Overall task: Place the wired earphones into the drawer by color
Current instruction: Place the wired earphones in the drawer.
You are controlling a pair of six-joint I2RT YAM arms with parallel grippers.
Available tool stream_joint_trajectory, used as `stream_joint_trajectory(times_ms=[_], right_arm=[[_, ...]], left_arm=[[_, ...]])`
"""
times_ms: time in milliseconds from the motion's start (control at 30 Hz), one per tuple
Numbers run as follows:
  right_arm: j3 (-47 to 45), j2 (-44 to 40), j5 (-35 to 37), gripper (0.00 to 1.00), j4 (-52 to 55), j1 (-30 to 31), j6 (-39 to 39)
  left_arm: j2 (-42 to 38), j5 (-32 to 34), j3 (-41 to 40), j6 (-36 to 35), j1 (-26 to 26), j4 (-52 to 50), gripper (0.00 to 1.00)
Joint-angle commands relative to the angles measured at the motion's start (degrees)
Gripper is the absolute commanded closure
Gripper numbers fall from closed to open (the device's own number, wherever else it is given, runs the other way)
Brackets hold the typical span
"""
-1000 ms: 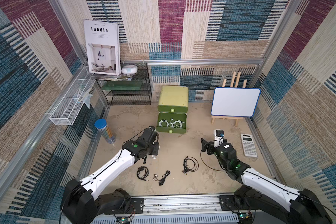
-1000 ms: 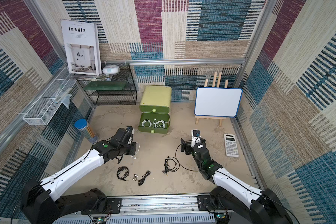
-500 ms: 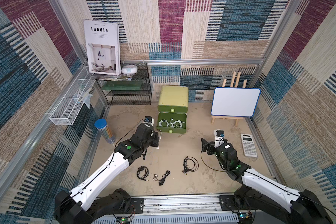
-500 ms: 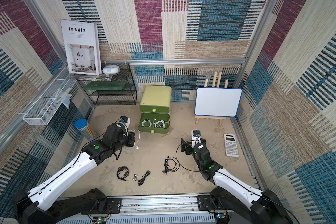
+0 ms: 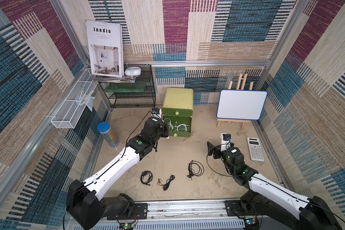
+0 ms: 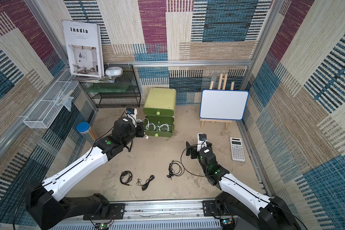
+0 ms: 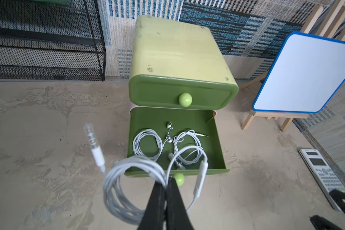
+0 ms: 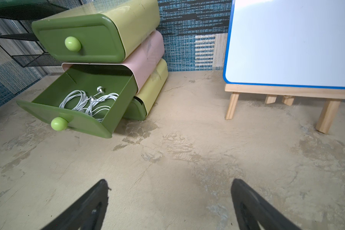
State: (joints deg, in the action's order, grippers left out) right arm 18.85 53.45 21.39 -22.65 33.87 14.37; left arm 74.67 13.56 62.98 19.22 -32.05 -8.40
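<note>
Next, my left gripper lets go of the white earphones over the back edge of the drawer's coil nearer the mesh shelf [image 5: 170, 122] [image 7: 149, 131].
My left gripper [image 7: 166, 182] is shut on a coiled bundle of white wired earphones [image 7: 110, 191], whose jack and remote hang loose. It hovers at the front left corner of the open green drawer [image 7: 217, 143], seen in both top views [image 5: 165, 132] [image 6: 140, 129]. Two more white earphones [image 7: 145, 130] lie coiled inside that drawer [image 5: 182, 134]. Three black earphones [image 5: 141, 177] [image 5: 168, 180] [image 5: 190, 168] lie on the table near the front. My right gripper [image 8: 167, 183] stands open and empty over bare table [image 5: 210, 151].
The drawer above the open one is closed [image 7: 179, 93]. A whiteboard on an easel [image 5: 241, 104] stands at the back right, with a calculator [image 5: 255, 148] in front of it. A blue-lidded canister [image 5: 107, 133], a black mesh shelf [image 5: 131, 95] and a white wire basket [image 5: 72, 111] are on the left.
My left arm has carried the white earphones from the middle of the table back to the open drawer's front. The right arm has not moved.
</note>
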Motion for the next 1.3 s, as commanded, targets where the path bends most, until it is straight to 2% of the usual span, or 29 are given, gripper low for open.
stream_joint_trajectory(times_ms=[0,567,1067,1167,1267], right_arm=[[-0.22,-0.17,0.54,0.01,-1.78,0.06,0.40],[-0.44,0.08,1.00,0.01,-2.22,0.06,0.57],[-0.45,-0.48,0.75,0.01,-2.04,0.06,0.63],[-0.39,-0.51,0.63,0.01,-2.06,0.05,0.59],[-0.40,-0.52,0.65,0.01,-2.04,0.06,0.65]], left_arm=[[2.16,0.43,1.50,-1.55,0.24,4.69,1.00],[17.18,-3.89,9.43,-1.48,2.80,7.90,1.00],[22.27,-6.79,8.48,1.43,3.40,7.53,1.00],[22.23,-7.12,8.45,1.67,3.57,7.17,0.92],[21.77,-7.50,8.56,1.86,3.75,6.56,0.79]])
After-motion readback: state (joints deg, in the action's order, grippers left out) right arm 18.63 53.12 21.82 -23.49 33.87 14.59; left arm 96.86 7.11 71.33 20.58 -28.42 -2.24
